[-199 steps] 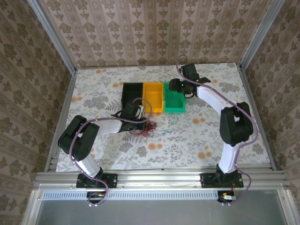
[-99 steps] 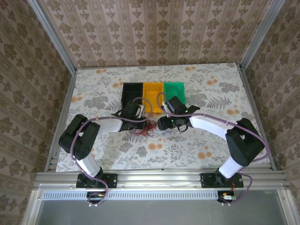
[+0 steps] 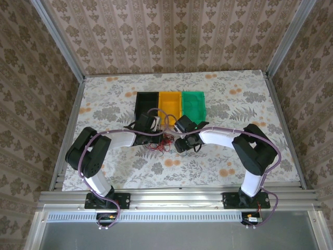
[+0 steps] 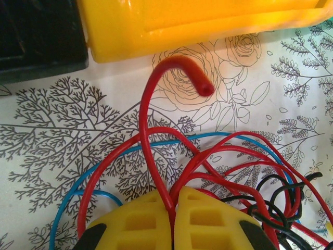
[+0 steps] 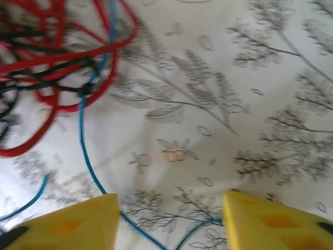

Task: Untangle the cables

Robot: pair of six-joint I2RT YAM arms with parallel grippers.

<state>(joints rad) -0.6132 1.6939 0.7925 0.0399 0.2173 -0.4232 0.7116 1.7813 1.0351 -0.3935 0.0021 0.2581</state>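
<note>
Next, I grab the blue cable's bend (image 5: 173,246) with my right gripper and pull it clear while my left gripper holds the red cable, because the blue cable runs through the tangle.
The cables (image 3: 163,142) lie in a small tangle of red, black and blue wire on the floral table, just in front of the bins. My left gripper (image 3: 156,136) sits at the tangle's left side, and its yellow pads (image 4: 135,221) are shut on a red cable (image 4: 151,156) whose free end arches up to a blunt tip (image 4: 204,86). Blue cable (image 4: 67,198) loops beneath the red strands. My right gripper (image 5: 171,216) hovers open just right of the tangle, a blue cable (image 5: 86,140) running down between its fingers (image 5: 73,224). Red and black loops (image 5: 47,62) lie at its upper left.
A black bin (image 3: 146,105), a yellow bin (image 3: 170,107) and a green bin (image 3: 193,105) stand in a row behind the tangle. The yellow bin's wall (image 4: 197,21) is close above the held red cable. Metal frame rails edge the table.
My right arm has swung from over the green bin down and left to the tangle's right side. The left arm has stayed put, holding the red cable.
</note>
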